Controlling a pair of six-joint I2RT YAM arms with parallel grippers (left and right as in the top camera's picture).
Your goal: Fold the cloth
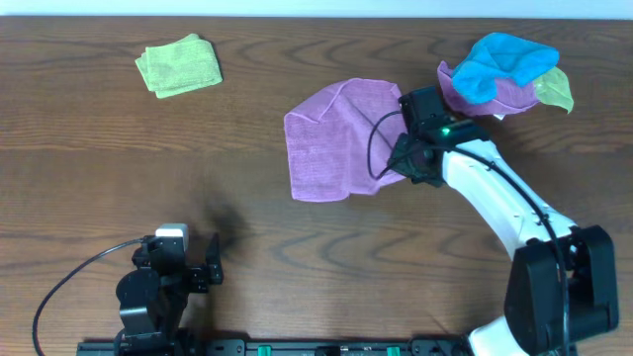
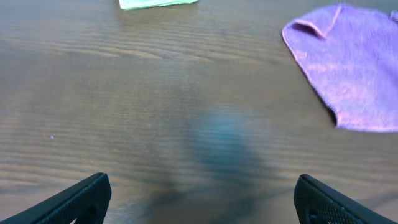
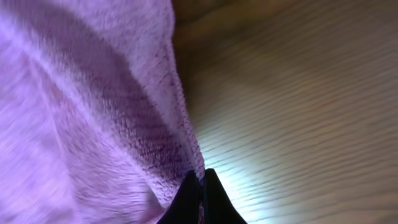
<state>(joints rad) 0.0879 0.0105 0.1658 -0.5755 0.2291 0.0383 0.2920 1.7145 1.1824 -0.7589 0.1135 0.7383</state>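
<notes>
The robot's left gripper needs to close on the near corner [image 1: 295,198] [image 2: 339,126] of the pinkish-purple cloth, at the cloth's end away from the right gripper.
The pinkish-purple cloth [image 1: 331,138] lies near the table's middle, partly spread, with its top left corner turned over. It also shows in the left wrist view [image 2: 351,68] at the upper right. My right gripper [image 1: 404,168] is at the cloth's right edge and is shut on that edge; in the right wrist view the fingertips [image 3: 200,180] pinch the cloth [image 3: 93,106], which hangs up and to the left. My left gripper [image 2: 199,199] is open and empty, well above bare wood at the front left of the table [image 1: 183,267].
A light-green folded cloth [image 1: 179,65] lies at the back left. A bunched pile of bright-blue [image 1: 502,61], purple and green cloths sits at the back right, close behind my right arm.
</notes>
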